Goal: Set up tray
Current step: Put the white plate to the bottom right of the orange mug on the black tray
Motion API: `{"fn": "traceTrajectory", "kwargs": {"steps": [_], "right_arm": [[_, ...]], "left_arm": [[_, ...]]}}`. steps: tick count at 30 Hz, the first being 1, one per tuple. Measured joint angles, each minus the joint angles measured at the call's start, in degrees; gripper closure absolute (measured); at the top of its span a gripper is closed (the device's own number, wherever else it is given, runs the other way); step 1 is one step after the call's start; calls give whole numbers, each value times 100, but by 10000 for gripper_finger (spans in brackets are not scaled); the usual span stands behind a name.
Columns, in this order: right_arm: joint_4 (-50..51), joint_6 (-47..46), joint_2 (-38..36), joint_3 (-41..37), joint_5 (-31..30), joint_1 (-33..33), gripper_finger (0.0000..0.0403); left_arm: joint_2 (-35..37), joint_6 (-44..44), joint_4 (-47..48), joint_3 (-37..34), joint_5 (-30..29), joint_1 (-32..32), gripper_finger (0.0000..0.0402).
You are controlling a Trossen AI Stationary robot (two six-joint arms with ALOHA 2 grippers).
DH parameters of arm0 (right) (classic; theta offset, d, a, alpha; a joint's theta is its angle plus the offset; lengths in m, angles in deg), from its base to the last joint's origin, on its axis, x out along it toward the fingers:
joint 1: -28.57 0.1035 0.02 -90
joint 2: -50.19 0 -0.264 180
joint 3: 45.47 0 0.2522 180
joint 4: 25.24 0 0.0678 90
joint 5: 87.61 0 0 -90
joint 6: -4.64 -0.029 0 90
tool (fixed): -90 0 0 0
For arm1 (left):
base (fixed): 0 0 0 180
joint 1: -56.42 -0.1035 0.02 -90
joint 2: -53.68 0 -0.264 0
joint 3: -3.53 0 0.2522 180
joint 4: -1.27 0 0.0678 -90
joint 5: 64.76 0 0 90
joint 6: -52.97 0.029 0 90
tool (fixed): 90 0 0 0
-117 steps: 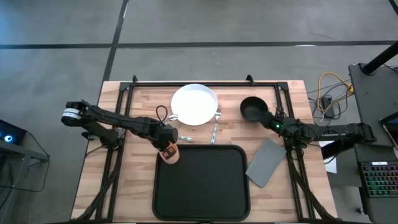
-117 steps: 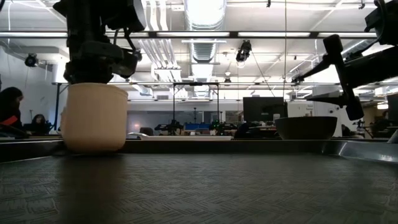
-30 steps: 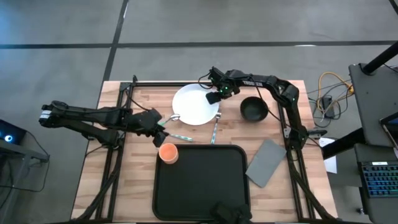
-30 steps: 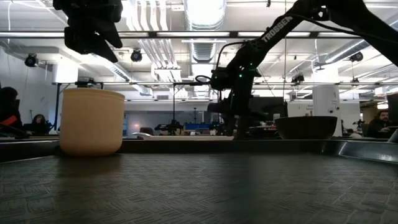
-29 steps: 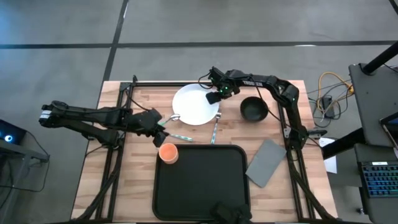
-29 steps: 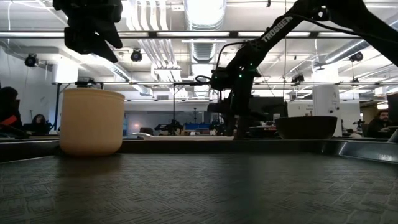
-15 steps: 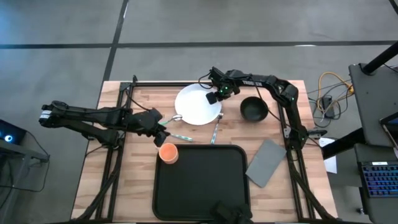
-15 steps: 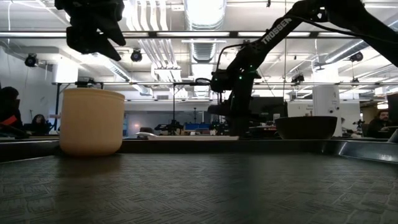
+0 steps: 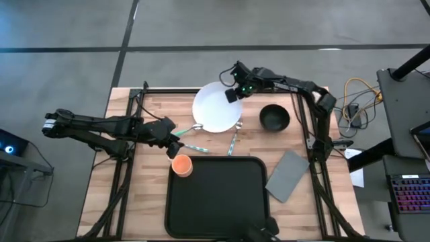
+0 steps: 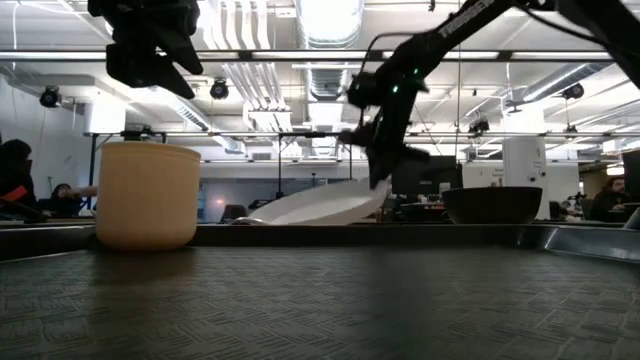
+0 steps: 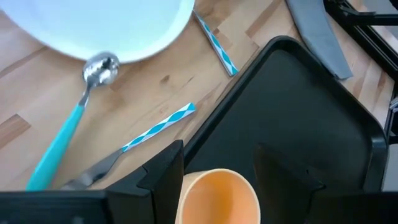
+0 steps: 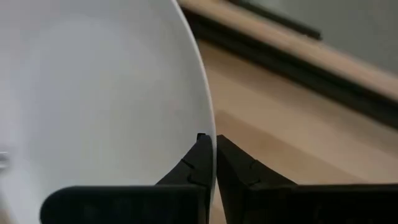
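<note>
My right gripper releases the white plate, which is tilted now, next in the middle of the black tray [image 9: 218, 198], near the orange cup.
The white plate [image 9: 216, 107] is tilted, and my right gripper [image 9: 232, 94] is shut on its far right rim. In the low view the plate [image 10: 310, 208] slopes from a raised right end down to a low left end. The black tray [image 9: 222, 202] lies at the table's near middle, with an orange cup [image 9: 180, 165] standing in its far left corner. My left gripper [image 9: 175, 146] hangs open just above and beyond the cup [image 11: 217, 198], touching nothing. My right gripper pinches the plate's rim [image 12: 205, 106] between its two fingers [image 12: 196, 163], one above and one below the edge, at the plate's far right side. This end is raised; the opposite edge [image 10: 245, 219] sits low near the table, and I cannot tell whether it touches.
A black bowl [image 9: 274, 118] stands right of the plate. A grey napkin [image 9: 289, 176] lies right of the tray. A teal-handled spoon [image 11: 93, 68] and two striped-handled utensils [image 11: 158, 127] lie between plate and tray. Black frame rails [image 9: 201, 90] run along the table's far side.
My right gripper has shut on the plate's far right rim and risen, drawing slightly toward the far edge. The plate has tipped: its gripped end is lifted, its opposite edge stays low, and it has shifted a little toward the far right.
</note>
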Motion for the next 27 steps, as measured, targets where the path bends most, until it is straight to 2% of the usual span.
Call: {"fn": "traceTrajectory", "kwargs": {"steps": [4,8,12,15,18,21,27], "right_arm": [[268,8,-613,0,167,-89,395],[807,5,-1098,7,779,-264,395],[1657,119,-1293,-70,782,-275,395],[1996,149,-1299,-235,265,-152,395],[1860,-18,-1353,-369,-381,-62,395],[1602,-63,-1454,-382,-522,-37,395],[1744,510,-1876,-369,997,122,395]], "left_arm": [[0,28,-8,-38,0,0,228],[0,34,-16,-131,0,0,228],[0,47,-59,-269,0,0,228],[0,49,-215,-418,0,0,228],[-2,53,-419,-567,3,0,228],[-2,53,-518,-633,10,0,228],[-2,53,-513,-645,19,4,228]]}}
